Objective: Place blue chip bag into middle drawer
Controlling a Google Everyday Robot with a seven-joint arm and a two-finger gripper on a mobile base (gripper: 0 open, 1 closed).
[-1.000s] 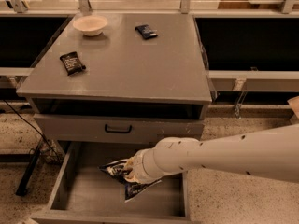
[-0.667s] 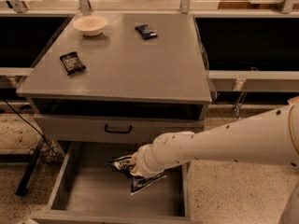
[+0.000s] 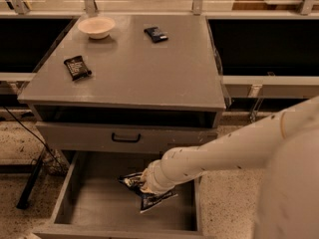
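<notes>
The robot's gripper should release the blue chip bag on the middle drawer's grey bottom near the drawer's front edge (image 3: 146,206). The bag is still held above that drawer's bottom, so it's too early to let go.
The blue chip bag (image 3: 155,199) is held crumpled above the grey floor of the middle drawer (image 3: 92,205), which is pulled out of the cabinet. My white arm reaches in from the right. My gripper (image 3: 145,184) is down inside the drawer, right on top of the bag's middle. The wrist hides the gripper's end, and the bag's dark corners stick out to the left and below it.
Above the open drawer is a grey drawer front with a black handle (image 3: 125,138). The cabinet top (image 3: 149,73) carries a white bowl (image 3: 96,27) and two small dark packets (image 3: 77,66) (image 3: 156,34). Black cables (image 3: 30,133) lie on the speckled floor at the left.
The gripper and the bag have shifted a little to the right over the drawer's floor and are lower. The arm now comes in more steeply from the right.
</notes>
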